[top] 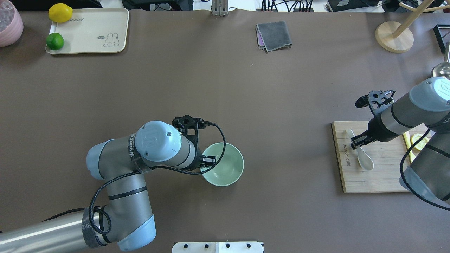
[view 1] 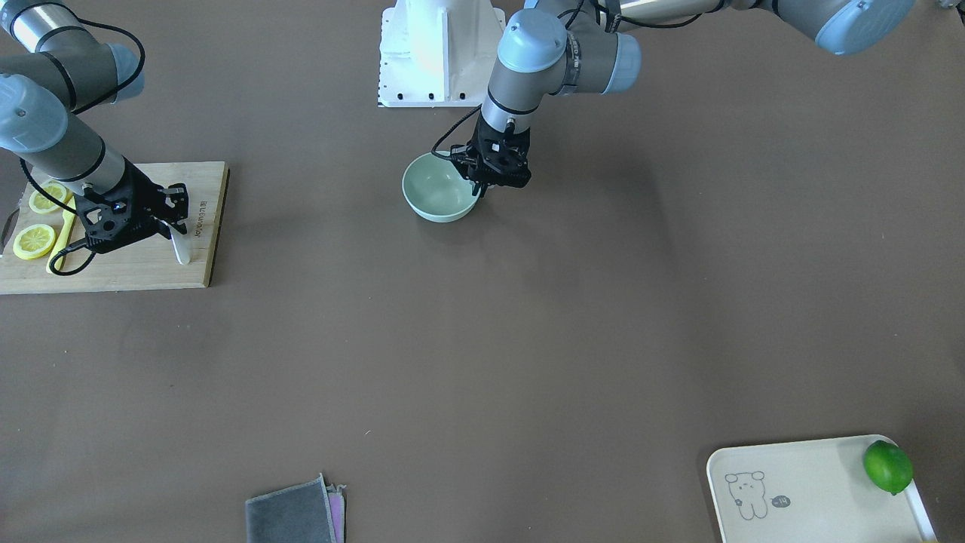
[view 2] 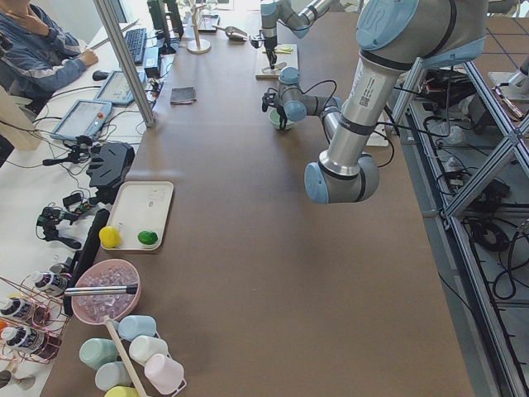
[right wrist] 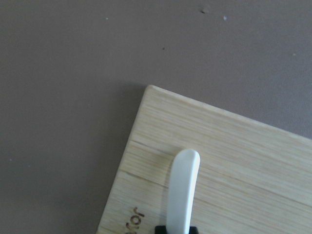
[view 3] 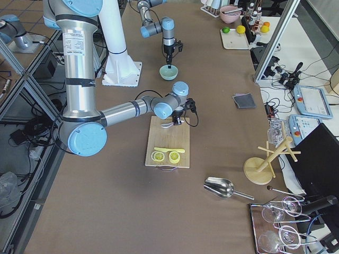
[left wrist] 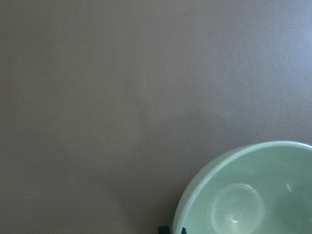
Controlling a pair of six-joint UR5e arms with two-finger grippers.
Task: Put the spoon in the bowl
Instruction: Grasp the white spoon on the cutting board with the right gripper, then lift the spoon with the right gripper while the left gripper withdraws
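Observation:
I should use my right gripper to set the white spoon down in the pale mint-green bowl [view 1: 421,191], against the bowl's rim facing the gray cloth.
The pale mint-green bowl [view 1: 437,192] [top: 226,168] stands on the brown table near the robot's base. My left gripper [view 1: 480,188] [top: 205,163] is at its rim; in the left wrist view the fingertips [left wrist: 165,229] close on the bowl's edge [left wrist: 253,195]. The white spoon [view 1: 181,247] [top: 364,160] lies on the wooden cutting board [view 1: 151,271] [top: 372,179]. My right gripper [view 1: 170,226] [top: 357,140] is over it. In the right wrist view the fingertips [right wrist: 161,229] sit tight against both sides of the spoon's handle [right wrist: 183,190].
Lemon slices [view 1: 34,240] and a yellow knife [top: 407,144] lie on the board behind the right gripper. A cream tray [top: 95,31] with a lime [top: 55,41] and a lemon stands at the far left corner. A folded grey cloth [top: 274,35] lies at the far edge.

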